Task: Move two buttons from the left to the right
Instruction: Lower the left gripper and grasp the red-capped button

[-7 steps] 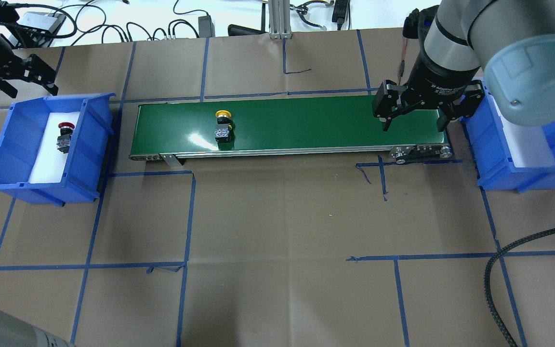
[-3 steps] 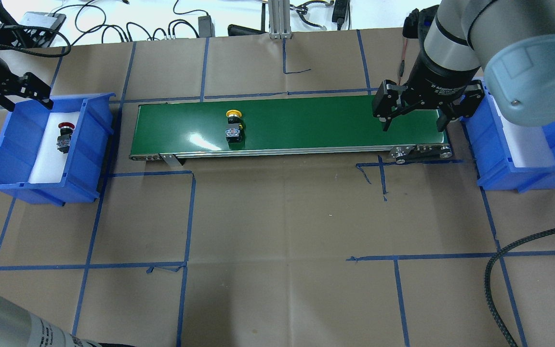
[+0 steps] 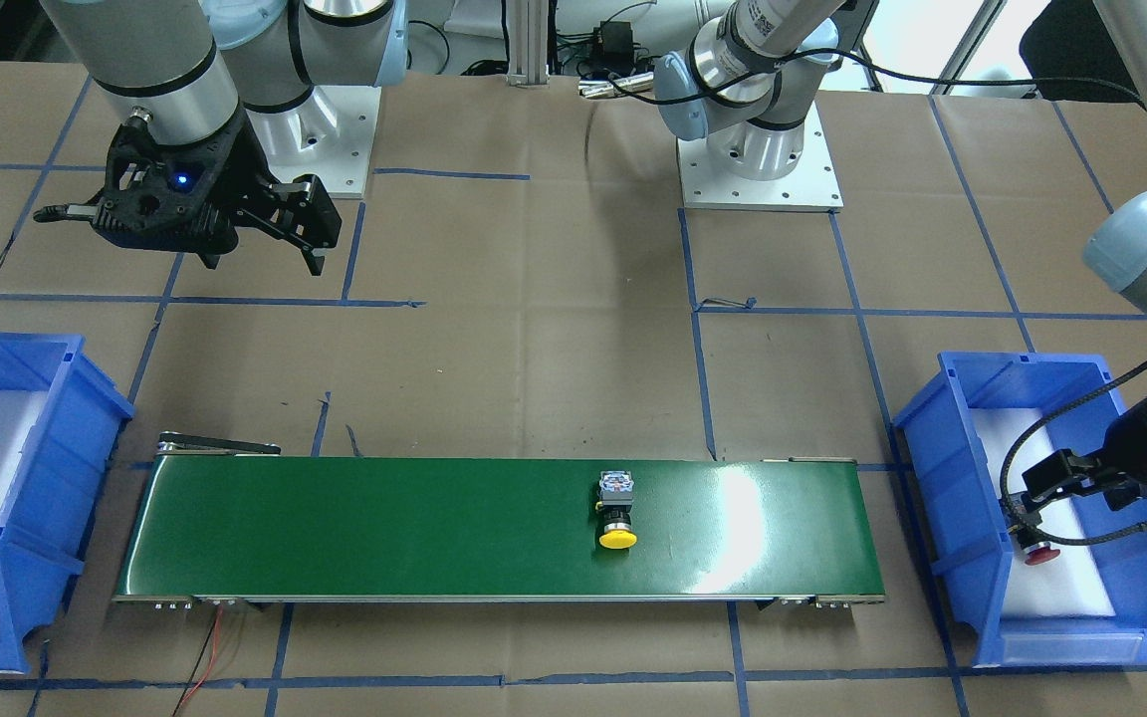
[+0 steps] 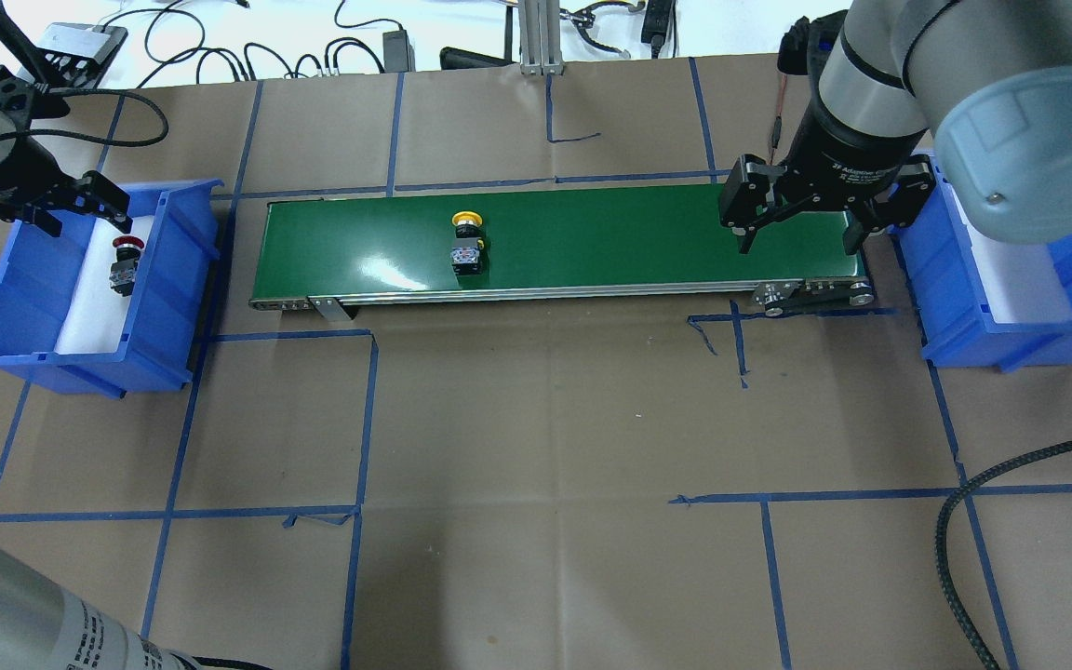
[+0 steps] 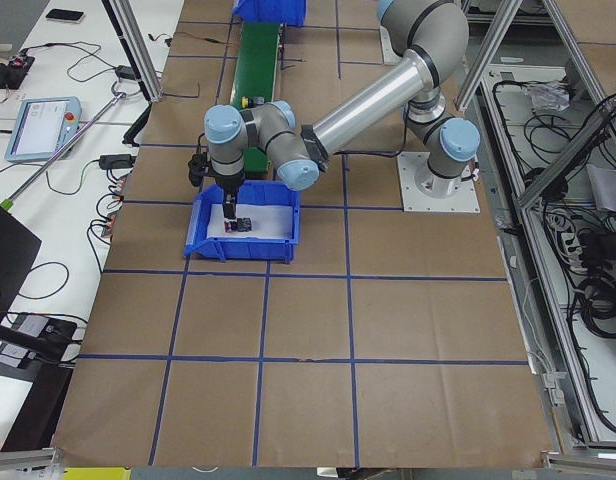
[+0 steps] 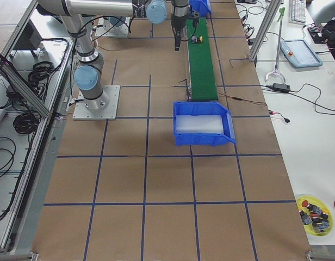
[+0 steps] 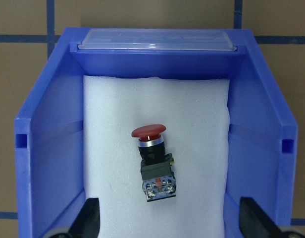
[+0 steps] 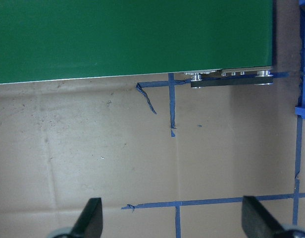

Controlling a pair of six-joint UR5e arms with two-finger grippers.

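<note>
The red button's black body (image 3: 1025, 536) (image 7: 153, 155), just behind its silver ring, is the next place my left gripper needs to go down to and close on.
The red button (image 7: 155, 161) lies on its side on white foam in the left blue bin (image 4: 173, 279), also seen as the red button (image 4: 124, 263) (image 3: 1036, 553). My left gripper (image 4: 87, 221) (image 7: 172, 225) hangs open over that bin's far end, above the button and not touching it. The yellow button (image 4: 467, 244) (image 3: 617, 510) lies alone on the green conveyor belt (image 4: 610, 233), left of its middle. My right gripper (image 4: 797, 244) (image 3: 263, 265) stands open and empty over the belt's right end; its wrist view shows the belt edge and paper-covered table.
The right blue bin (image 4: 964, 316) (image 6: 203, 128) with bare white foam sits past the belt's right end. A braided black cable (image 4: 955, 521) curls over the table's near right. Cables and a monitor stand (image 4: 536, 37) line the far edge.
The yellow button has travelled right along the belt. My left gripper has moved from behind the left bin to over its far end, above the red button. The right arm has stayed still.
</note>
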